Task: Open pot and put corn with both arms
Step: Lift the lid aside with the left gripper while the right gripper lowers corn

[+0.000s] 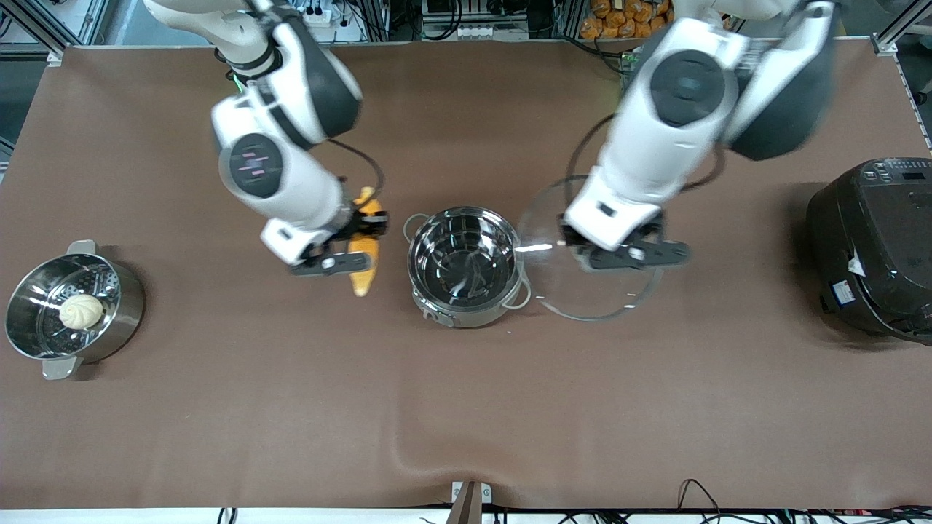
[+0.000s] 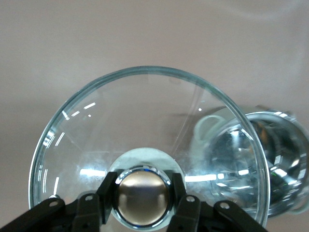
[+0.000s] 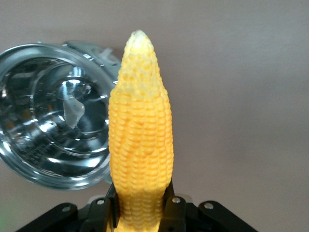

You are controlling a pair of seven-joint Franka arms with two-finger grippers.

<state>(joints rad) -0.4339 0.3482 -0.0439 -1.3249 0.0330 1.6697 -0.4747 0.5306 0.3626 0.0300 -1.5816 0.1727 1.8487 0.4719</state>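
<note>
Next, my left gripper lets go of the glass lid on the table, midway [image 1: 672, 285] between the steel pot and the black cooker.
The steel pot [image 1: 464, 266] stands open in the middle of the table, empty, with pale loop handles; it also shows in the left wrist view [image 2: 275, 159] and the right wrist view [image 3: 48, 116]. My left gripper [image 1: 628, 253] is shut on the copper-coloured knob [image 2: 143, 195] of the glass lid [image 1: 575, 284] and holds the lid up beside the pot, toward the left arm's end. My right gripper [image 1: 348, 244] is shut on the yellow-orange corn [image 1: 364, 247] and holds it over the table beside the pot, toward the right arm's end. The corn's pale tip [image 3: 139, 37] points away from the gripper [image 3: 140, 205].
A steel steamer pot [image 1: 44, 342] with a white bun [image 1: 81, 311] in it stands at the right arm's end of the table. A large black cooker [image 1: 877, 247] stands at the left arm's end. The table is covered with a brown cloth [image 1: 466, 407].
</note>
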